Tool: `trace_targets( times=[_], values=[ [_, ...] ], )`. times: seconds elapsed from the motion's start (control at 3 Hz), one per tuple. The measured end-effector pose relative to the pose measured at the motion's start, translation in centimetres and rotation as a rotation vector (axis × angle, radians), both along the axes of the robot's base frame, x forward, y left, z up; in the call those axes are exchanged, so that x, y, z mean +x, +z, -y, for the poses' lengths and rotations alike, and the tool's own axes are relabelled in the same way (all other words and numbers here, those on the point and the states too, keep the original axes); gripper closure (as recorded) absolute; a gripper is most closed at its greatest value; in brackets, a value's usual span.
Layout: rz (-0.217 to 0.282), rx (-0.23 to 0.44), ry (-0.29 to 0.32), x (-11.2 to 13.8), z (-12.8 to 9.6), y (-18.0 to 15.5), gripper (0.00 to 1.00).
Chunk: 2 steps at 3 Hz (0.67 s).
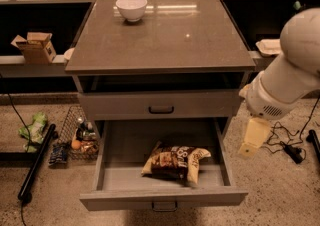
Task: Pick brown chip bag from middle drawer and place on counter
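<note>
My gripper is to go next to the brown chip bag's end (194,158) nearest my arm and close there, inside the open middle drawer.
The brown chip bag (175,161) lies flat in the open middle drawer (125,145), right of centre and near the drawer front. The counter (165,35) tops the grey cabinet above it. My arm (290,70) reaches in from the right. Its cream-coloured gripper (254,137) hangs just outside the drawer's right side, above and to the right of the bag and apart from it. It holds nothing that I can see.
A white bowl (131,7) stands at the counter's back left. The upper drawer (161,105) is shut. A wire basket (80,135), a green plastic bag (34,129), a blue packet (58,154) and a black pole (36,162) lie on the floor at left. Cables (287,142) lie at right.
</note>
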<state>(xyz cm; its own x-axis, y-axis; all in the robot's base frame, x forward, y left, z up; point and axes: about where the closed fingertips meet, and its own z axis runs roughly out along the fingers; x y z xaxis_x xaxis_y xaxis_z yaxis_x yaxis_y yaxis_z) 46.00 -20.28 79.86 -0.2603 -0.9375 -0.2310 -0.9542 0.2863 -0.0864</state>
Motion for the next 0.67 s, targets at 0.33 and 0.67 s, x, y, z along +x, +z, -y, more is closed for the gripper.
trace_targets(
  times=[0.33, 0.67],
  values=[
    [-0.011, 0.104, -0.045, 0.3, -1.93, -7.16, 0.0],
    [-0.014, 0.103, -0.044, 0.21, -1.92, -7.15, 0.0]
  ],
)
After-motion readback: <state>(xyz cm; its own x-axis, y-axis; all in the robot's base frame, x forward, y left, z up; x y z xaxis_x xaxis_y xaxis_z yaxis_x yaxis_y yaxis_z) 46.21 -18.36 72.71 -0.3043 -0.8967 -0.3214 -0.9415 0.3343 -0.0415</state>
